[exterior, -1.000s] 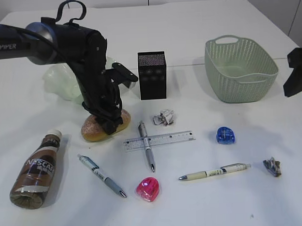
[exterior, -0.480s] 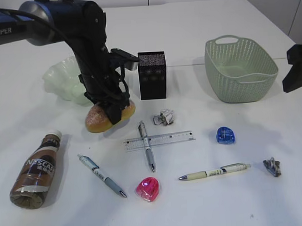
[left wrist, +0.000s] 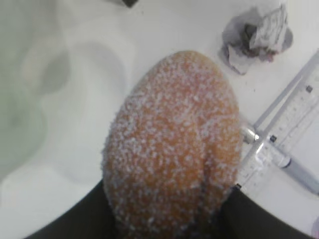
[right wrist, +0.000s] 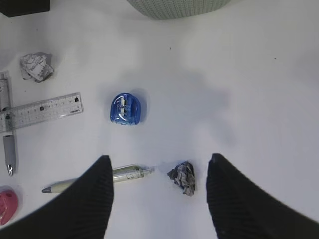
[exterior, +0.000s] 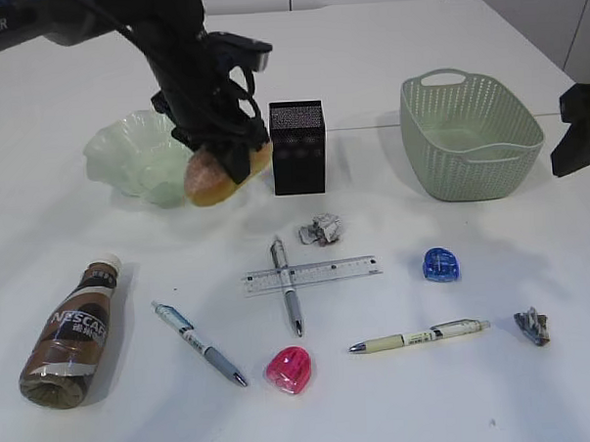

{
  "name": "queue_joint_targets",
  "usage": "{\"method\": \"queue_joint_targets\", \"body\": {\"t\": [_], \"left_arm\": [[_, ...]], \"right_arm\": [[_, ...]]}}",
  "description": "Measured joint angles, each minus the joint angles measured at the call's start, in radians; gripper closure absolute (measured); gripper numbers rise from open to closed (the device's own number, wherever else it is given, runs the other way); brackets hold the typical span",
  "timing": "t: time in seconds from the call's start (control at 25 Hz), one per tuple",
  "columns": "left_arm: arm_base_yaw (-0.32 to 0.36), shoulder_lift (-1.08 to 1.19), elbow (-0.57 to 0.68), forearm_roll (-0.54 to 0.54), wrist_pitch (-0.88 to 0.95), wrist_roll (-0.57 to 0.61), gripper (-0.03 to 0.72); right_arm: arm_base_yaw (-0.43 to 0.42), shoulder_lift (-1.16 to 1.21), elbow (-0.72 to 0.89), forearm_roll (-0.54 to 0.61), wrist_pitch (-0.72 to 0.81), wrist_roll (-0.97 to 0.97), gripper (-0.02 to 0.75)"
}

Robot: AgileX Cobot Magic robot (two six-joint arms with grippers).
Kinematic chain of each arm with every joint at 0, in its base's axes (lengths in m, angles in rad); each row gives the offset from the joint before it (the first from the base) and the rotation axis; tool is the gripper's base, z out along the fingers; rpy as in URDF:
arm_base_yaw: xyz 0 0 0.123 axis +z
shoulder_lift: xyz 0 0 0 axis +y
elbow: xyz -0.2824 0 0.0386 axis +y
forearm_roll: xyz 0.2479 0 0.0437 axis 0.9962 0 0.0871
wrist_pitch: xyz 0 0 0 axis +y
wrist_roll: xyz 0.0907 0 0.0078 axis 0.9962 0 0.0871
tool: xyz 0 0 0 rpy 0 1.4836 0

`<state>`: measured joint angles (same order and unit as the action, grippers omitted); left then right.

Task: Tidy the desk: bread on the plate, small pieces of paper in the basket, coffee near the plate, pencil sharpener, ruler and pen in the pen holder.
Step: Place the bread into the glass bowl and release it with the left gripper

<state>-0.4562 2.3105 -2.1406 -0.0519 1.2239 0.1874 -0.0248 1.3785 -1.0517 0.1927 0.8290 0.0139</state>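
Next, I release the bread, now in the air beside the plate, with my left gripper in the middle of the wavy pale green plate (exterior: 170,158).
My left gripper (exterior: 229,160) is shut on the sugary golden-brown bread (exterior: 215,177) and holds it in the air beside the right rim of the wavy pale green plate (exterior: 131,155). The bread fills the left wrist view (left wrist: 172,144). My right gripper (right wrist: 158,162) is open and empty, high above a dark paper wad (right wrist: 183,177) near the right edge (exterior: 532,325). A second wad (exterior: 321,229), the ruler (exterior: 312,274), the black pen holder (exterior: 298,147), the basket (exterior: 468,135) and the coffee bottle (exterior: 70,334) are on the desk.
A pen (exterior: 286,285) lies across the ruler. Two more pens (exterior: 197,343) (exterior: 418,336) lie near the front. A pink sharpener (exterior: 289,369) and a blue sharpener (exterior: 440,265) sit on the desk. The coffee bottle lies on its side at front left.
My left gripper has lifted the bread off the desk and carried it up and back, toward the plate's right rim. The right arm has barely moved.
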Motion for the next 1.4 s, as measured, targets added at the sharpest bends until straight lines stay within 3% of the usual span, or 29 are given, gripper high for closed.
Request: {"method": "queue_joint_targets", "body": {"t": [0.16,0.32,0.76,1.4], "left_arm": [[0.004,0.000,-0.107,0.031,0.009,-0.124,0.420],[0.036,0.000,-0.168,0.042,0.012,-0.164,0.420],[0.224,-0.002,-0.173,0.042,0.014,-0.198,0.420],[0.237,0.112,-0.174,0.025,-0.217,-0.201,0.419]], "right_arm": [[0.000,0.000,0.000,0.000,0.000,-0.002,0.271],[0.000,0.000,0.000,-0.002,0.000,-0.002,0.271],[0.000,0.000,0.000,-0.003,0.000,-0.005,0.271],[0.000,0.000,0.000,0.025,0.032,-0.005,0.274]]}}
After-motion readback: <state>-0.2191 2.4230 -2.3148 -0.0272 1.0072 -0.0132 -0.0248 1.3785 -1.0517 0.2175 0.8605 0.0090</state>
